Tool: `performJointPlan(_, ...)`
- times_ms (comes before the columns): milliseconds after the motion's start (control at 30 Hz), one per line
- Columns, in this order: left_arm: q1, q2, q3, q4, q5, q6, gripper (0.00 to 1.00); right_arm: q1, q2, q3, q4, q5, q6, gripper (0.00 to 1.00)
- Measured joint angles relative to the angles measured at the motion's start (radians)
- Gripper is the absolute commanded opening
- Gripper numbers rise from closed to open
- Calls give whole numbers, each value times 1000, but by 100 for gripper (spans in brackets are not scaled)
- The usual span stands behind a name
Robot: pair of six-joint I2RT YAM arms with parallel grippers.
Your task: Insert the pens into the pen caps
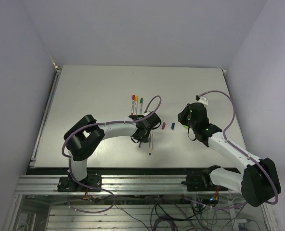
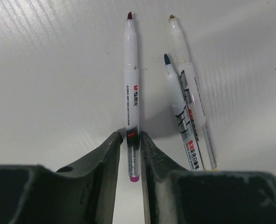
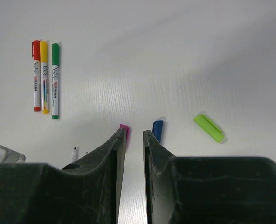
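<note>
The robot's right gripper should close on the middle of the purple cap [image 1: 163, 126] [image 3: 126, 134], as its left gripper has the pen with the dark purple tip.
My left gripper [image 2: 132, 135] is open around a whitish pen [image 2: 131, 84] with a dark purple tip and a magenta end, near its rear, not yet gripping it; the pen lies on the table. A blue-tipped pen [image 2: 176, 105] and a pale-tipped pen [image 2: 187, 79] lie uncapped just to its right. My right gripper [image 3: 134, 133] is narrowly open and empty, well above the table. The purple cap [image 3: 125, 129] lies just past its left fingertip and the blue cap [image 3: 157, 129] just past its right. The light green cap [image 3: 208, 127] lies further right.
Three capped pens, red [image 3: 36, 74], yellow [image 3: 44, 77] and green [image 3: 55, 79], lie side by side at the middle back of the table [image 1: 94, 96]. In the top view the two grippers [image 1: 143, 128] [image 1: 187, 120] flank the purple cap [image 1: 163, 126] and blue cap [image 1: 173, 126].
</note>
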Motion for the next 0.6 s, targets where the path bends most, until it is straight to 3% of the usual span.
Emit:
performJointPlan(133,15,-10,-22,27,4,-3,22,0,-3,-2,0,-9,1,21)
performJointPlan(233,29,-16,-37,55,11,-8,7,0,-3,-2,-1,-16,0,21)
performJointPlan(600,45,-53,-90,130,18,-6,7,1,56,26,-18,-84,-48,27)
